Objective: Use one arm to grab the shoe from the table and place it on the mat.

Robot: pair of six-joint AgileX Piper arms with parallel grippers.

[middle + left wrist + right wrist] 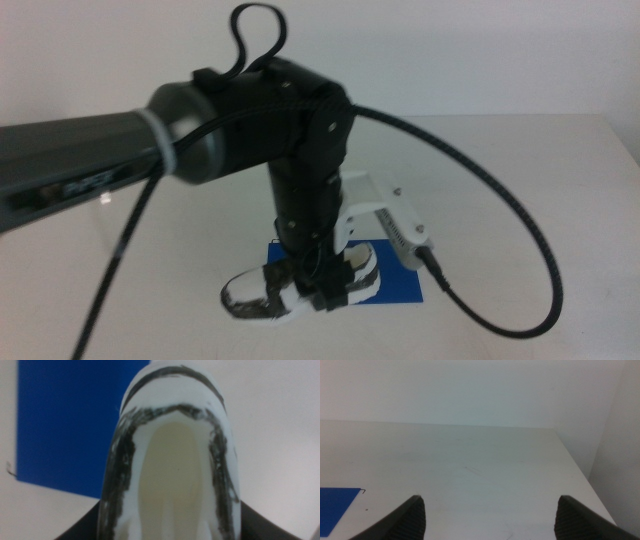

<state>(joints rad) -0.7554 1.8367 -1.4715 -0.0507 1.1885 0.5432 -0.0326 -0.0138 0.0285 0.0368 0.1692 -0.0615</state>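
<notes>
The robot's left gripper needs to release the shoe on the middle of the blue mat [335, 271] [86, 410], lying along the mat's long side. The shoe now overlaps part of the mat.
The shoe [250, 295], a black-and-white sneaker with a white sole, lies between the jaws of my left gripper [315, 290], which reaches straight down and is shut on its middle. The arm [90, 160] comes in from the left. The shoe's heel end overlaps the left part of the blue mat [400, 292], and its toe sticks out past the mat's left edge. I cannot tell whether it rests or hangs just above. In the left wrist view the shoe [170, 460] fills the frame, with the mat [65, 425] beside it. My right gripper [490, 515] is open and empty, away from the shoe.
The white table [520, 180] spreads around the mat. The arm's black cable [520, 230] loops out to the right above it. In the right wrist view a corner of the mat [335, 505] with a thin wire hook [362, 492] shows, and the table's edge [575, 465].
</notes>
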